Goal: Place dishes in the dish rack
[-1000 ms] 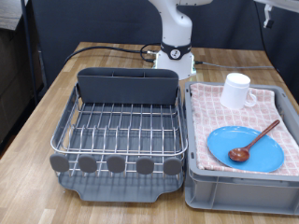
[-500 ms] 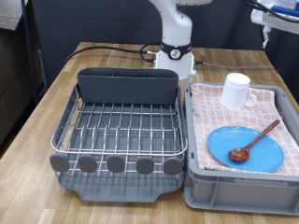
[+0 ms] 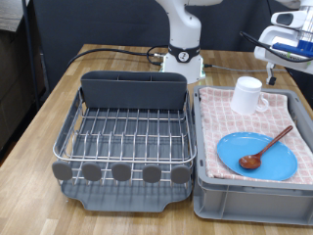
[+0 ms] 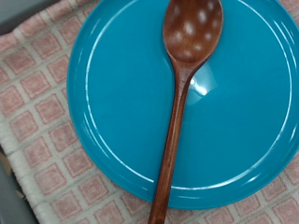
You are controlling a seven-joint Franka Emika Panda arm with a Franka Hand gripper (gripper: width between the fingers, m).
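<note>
Next, I move my gripper to the middle of the wooden spoon's handle point(image 3: 270, 145) point(image 4: 174, 131), above the light-blue plate, and close it there.
A light-blue plate point(image 3: 235, 157) lies on a pink checked cloth in a grey crate point(image 3: 249, 201) at the exterior view's right. A reddish-brown wooden spoon point(image 3: 267, 149) lies across the plate, and a white mug point(image 3: 248, 95) stands behind them on the cloth. The dish rack point(image 3: 125, 132), a silver wire grid in a dark grey tray, stands to the left and holds nothing. My gripper point(image 3: 272, 65) hangs at the top right, above and just right of the mug, touching nothing. The wrist view shows the plate point(image 4: 103, 84) and spoon point(image 4: 177, 121) from above, and no fingers.
The robot base point(image 3: 182, 59) stands behind the rack with cables running off to the left on the wooden table point(image 3: 39, 127). The checked cloth point(image 4: 37, 103) surrounds the plate in the wrist view. The rack's tall grey back compartment point(image 3: 132, 90) faces the base.
My gripper has come down into the exterior view at the top right, from barely showing to hanging above the mug. The dishes and rack have not moved.
</note>
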